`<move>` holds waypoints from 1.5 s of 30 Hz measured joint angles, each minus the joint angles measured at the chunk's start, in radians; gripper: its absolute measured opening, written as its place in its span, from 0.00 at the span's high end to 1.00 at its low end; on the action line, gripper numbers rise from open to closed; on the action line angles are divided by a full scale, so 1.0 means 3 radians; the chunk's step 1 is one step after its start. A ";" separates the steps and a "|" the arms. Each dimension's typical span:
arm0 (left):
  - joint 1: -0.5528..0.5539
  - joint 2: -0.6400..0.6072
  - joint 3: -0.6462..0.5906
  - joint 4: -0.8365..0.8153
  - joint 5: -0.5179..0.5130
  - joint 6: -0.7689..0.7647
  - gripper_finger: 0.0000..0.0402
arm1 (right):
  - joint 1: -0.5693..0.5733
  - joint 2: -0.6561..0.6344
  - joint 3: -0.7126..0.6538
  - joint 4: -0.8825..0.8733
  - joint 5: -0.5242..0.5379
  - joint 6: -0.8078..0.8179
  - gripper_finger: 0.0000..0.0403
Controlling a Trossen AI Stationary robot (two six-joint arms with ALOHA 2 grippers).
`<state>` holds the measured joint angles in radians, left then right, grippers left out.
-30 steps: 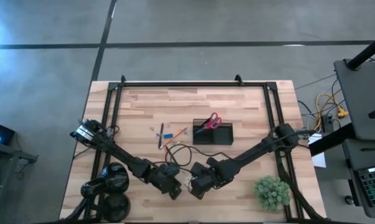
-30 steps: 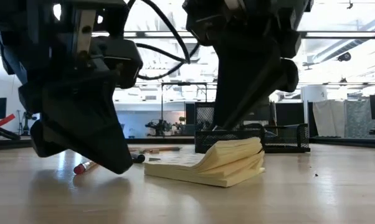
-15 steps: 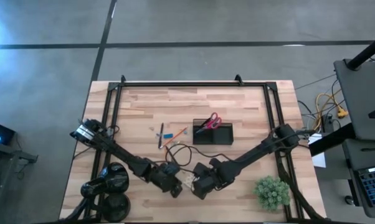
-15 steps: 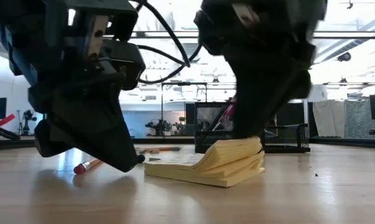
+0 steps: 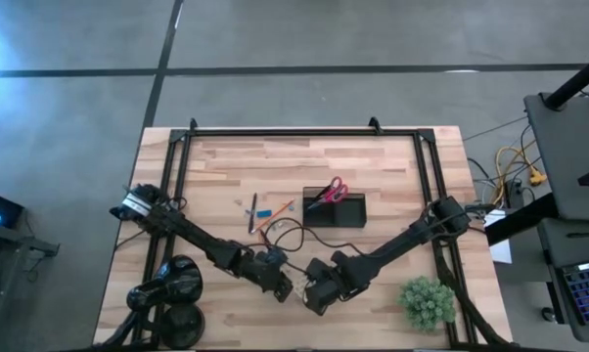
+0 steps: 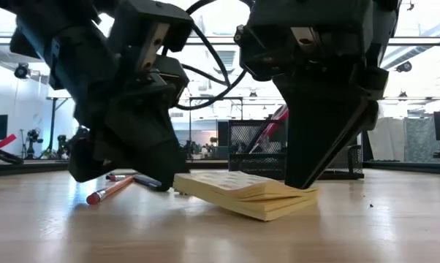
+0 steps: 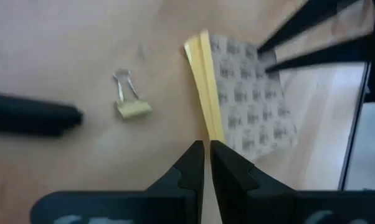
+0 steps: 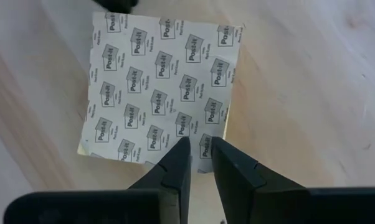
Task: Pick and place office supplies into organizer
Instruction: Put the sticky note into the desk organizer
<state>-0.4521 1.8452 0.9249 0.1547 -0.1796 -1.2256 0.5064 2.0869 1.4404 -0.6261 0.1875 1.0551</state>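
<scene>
Left fingers are shut beside the pad's raised edge; I need to open them and pinch that edge (image 7: 210,102) while my right gripper steadies the pad.
The yellow note pad (image 6: 242,196) lies tilted on the table near its front edge, printed backing (image 8: 162,87) up, between my two grippers. My left gripper (image 7: 207,149) is shut, its tips at the pad's left side. My right gripper (image 8: 200,144) points steeply down onto the pad near its right edge, fingers nearly together. The dark organizer (image 5: 334,211) stands farther back with the red scissors (image 5: 326,191) upright in it. A dark pen (image 5: 253,213), an orange pencil (image 5: 278,212) and a tiny blue piece (image 5: 264,212) lie left of it. My left gripper's shut fingertips (image 7: 197,152) stand against the pad's yellow side edge (image 7: 213,132), coming slanting down from the table's left; whether they truly touch it I cannot tell. My right gripper presses its fingertips (image 8: 181,149) down on the pad's printed top (image 8: 197,134) close to its right edge (image 6: 302,188), from above. The pad lies tilted on the table under them, its left edge raised.
A small binder clip (image 7: 128,102) lies on the wood beside the pad. A green plant ball (image 5: 427,301) sits at the front right and a black round lamp-like object (image 5: 177,288) at the front left. Cables loop between the arms.
My right gripper has come down, and the pad's right edge, curled up off the table before, is now pressed down. My left gripper has moved toward the table's right, up to the pad's left side, rolling a little.
</scene>
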 joint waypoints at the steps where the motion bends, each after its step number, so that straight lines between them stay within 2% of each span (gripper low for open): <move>1: 0.0008 0.0001 0.0000 0.0000 0.0020 -0.0002 0.97 | 0.0000 0.0000 -0.0005 0.0010 -0.0001 -0.0002 0.86; 8: 0.0064 0.0000 -0.0058 0.0010 0.0159 -0.0383 0.97 | 0.0006 -0.0003 -0.0062 0.0047 0.0001 0.0001 0.85; 13: 0.0064 -0.0070 -0.0236 0.0262 0.0152 -0.0589 0.95 | 0.0008 0.0001 -0.0065 0.0046 0.0001 0.0000 0.85; 16: 0.0076 -0.0161 -0.0339 0.0243 0.0130 -0.0621 0.88 | 0.0008 0.0003 -0.0065 0.0051 0.0001 0.0000 0.85; 20: 0.0099 -0.0267 -0.0472 0.0339 0.0154 -0.0740 0.72 | 0.0008 0.0003 -0.0067 0.0059 0.0000 -0.0002 0.85; 25: 0.0107 -0.0234 -0.0681 0.1177 0.0398 -0.0840 0.56 | 0.0006 0.0002 -0.0068 0.0079 0.0000 -0.0027 0.85; 27: 0.0109 -0.0187 -0.0732 0.1266 0.0407 -0.0921 0.54 | 0.0006 0.0001 -0.0068 0.0086 -0.0001 -0.0027 0.85; 45: 0.0137 -0.0092 -0.0629 0.1162 0.0485 -0.1042 0.52 | 0.0006 0.0001 -0.0071 0.0092 0.0018 -0.0050 0.85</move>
<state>-0.4110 1.8175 0.7361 0.5033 -0.0341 -1.5383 0.5083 2.0873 1.4192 -0.5983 0.1930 1.0401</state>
